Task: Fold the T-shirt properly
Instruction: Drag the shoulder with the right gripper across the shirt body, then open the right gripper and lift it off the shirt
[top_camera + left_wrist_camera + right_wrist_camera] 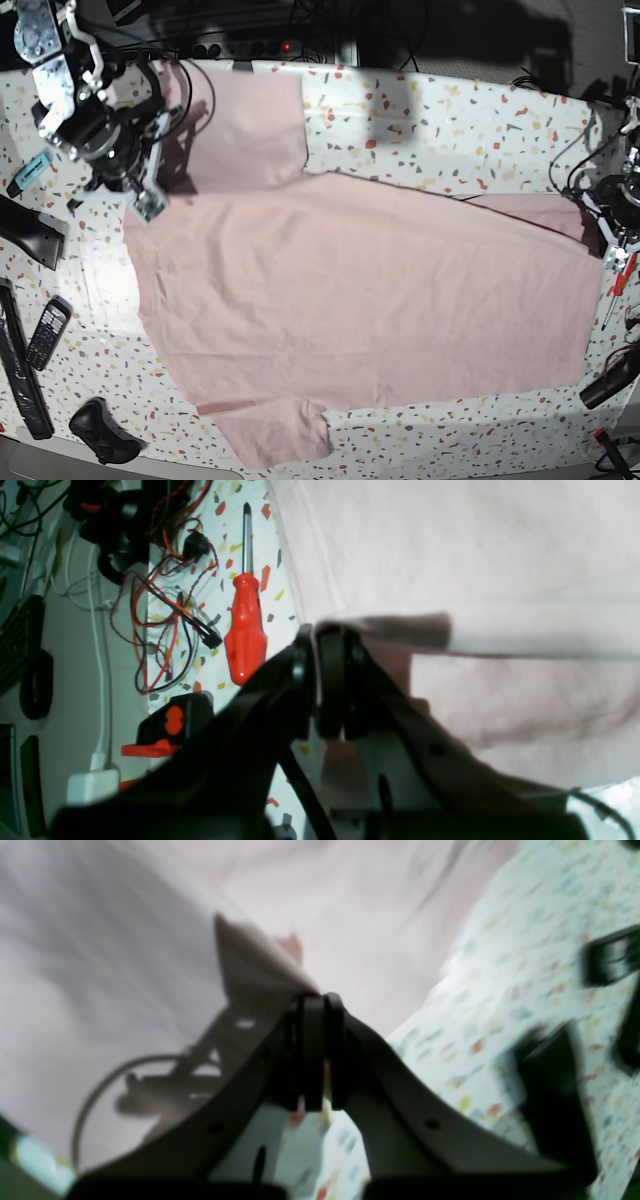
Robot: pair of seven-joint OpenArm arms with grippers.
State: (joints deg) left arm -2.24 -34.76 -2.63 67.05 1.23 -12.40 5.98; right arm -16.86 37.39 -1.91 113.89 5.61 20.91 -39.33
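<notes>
Next, I let go of the lifted fold on the body of the T-shirt with my right gripper, just inside the edge [162, 297] [411, 954] facing the remote control.
The pale pink T-shirt [360, 290] lies spread across the speckled table, plain side up, with no lettering showing. One sleeve [245, 125] points to the far edge, the other [280, 430] to the near edge. My right gripper [148, 200] is at the shirt's left end. In the blurred right wrist view this gripper [320, 1002] is shut on a raised peak of the shirt's fabric [250, 960]. My left gripper [606, 240] is at the shirt's right end. In the left wrist view it [314, 632] is shut on a lifted fold of the shirt's edge [400, 630].
A red screwdriver [245, 630] and tangled red and black cables [160, 605] lie beside the left gripper. A phone [46, 335], a long black bar [20, 375], a black stand [30, 235] and a black device [100, 432] sit on the left of the table.
</notes>
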